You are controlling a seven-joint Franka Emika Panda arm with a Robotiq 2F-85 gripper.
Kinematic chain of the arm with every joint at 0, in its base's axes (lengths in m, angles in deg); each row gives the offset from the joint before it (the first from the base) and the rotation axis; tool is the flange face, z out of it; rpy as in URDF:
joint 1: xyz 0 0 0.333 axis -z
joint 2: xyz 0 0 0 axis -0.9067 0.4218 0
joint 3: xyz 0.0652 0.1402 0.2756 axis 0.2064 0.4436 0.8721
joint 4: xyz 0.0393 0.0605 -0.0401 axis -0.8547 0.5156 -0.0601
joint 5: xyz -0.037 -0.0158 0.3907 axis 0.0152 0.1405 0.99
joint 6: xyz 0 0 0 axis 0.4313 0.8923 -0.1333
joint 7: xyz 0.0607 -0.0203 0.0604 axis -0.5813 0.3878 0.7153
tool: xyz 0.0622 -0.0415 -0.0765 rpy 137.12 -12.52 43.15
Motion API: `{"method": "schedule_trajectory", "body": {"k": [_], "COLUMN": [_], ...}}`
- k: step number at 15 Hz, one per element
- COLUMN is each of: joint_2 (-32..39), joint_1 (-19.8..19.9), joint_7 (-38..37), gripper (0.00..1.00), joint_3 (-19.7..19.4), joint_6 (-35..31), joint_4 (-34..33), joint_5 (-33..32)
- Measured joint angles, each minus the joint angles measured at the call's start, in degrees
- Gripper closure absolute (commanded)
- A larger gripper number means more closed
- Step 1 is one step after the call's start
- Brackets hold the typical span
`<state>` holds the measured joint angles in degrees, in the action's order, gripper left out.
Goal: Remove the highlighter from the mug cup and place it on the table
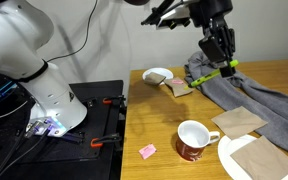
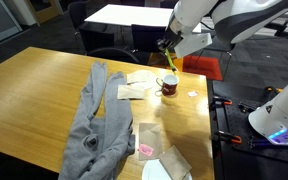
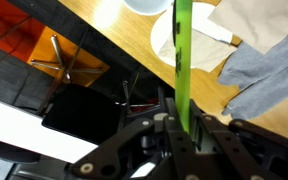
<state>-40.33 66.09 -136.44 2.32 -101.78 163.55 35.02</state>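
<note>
Next, I release the highlighter from my gripper on the bare wood (image 1: pixel 175 114) just behind the mug cup, toward the small white plate.
My gripper (image 1: pixel 222 52) is shut on the highlighter (image 1: pixel 215 72), a slim yellow-green marker, and holds it in the air at the mug cup's end of the table (image 1: pixel 154 118). In the wrist view the highlighter (image 3: pixel 182 60) runs straight up from between the shut fingers (image 3: pixel 182 125). The dark red mug cup (image 1: pixel 192 140) with its white inside stands upright near the table's front edge, apart from the gripper, and looks empty. In an exterior view the gripper (image 2: pixel 170 50) holds the highlighter (image 2: pixel 165 59) above the mug cup (image 2: pixel 169 86).
A grey cloth (image 1: pixel 246 95) lies across the table. A small white plate (image 1: pixel 157 75) stands at the back. Brown napkins (image 1: pixel 239 121), a white plate (image 1: pixel 246 162) and a pink packet (image 1: pixel 147 150) lie near the mug. The black stand (image 1: pixel 96 108) adjoins the table.
</note>
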Motion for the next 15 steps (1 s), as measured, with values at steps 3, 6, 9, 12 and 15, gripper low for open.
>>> {"method": "schedule_trajectory", "body": {"k": [3, 6, 9, 12, 15], "joint_2": [-0.2, -0.1, 0.4, 1.9, 4.4], "joint_1": [-1.9, -2.5, -2.4, -2.1, -1.7], "joint_7": [12.8, 26.4, 37.5, 43.4, 45.7], "gripper": [0.96, 0.96, 0.96, 0.96, 0.96], "joint_3": [0.3, 1.6, 2.9, 3.7, 4.2], "joint_6": [-0.9, -0.9, -0.8, -0.8, -0.8], "joint_4": [0.6, 1.3, 2.2, 2.8, 3.0], "joint_5": [8.7, 18.6, 26.2, 29.1, 29.3]}}
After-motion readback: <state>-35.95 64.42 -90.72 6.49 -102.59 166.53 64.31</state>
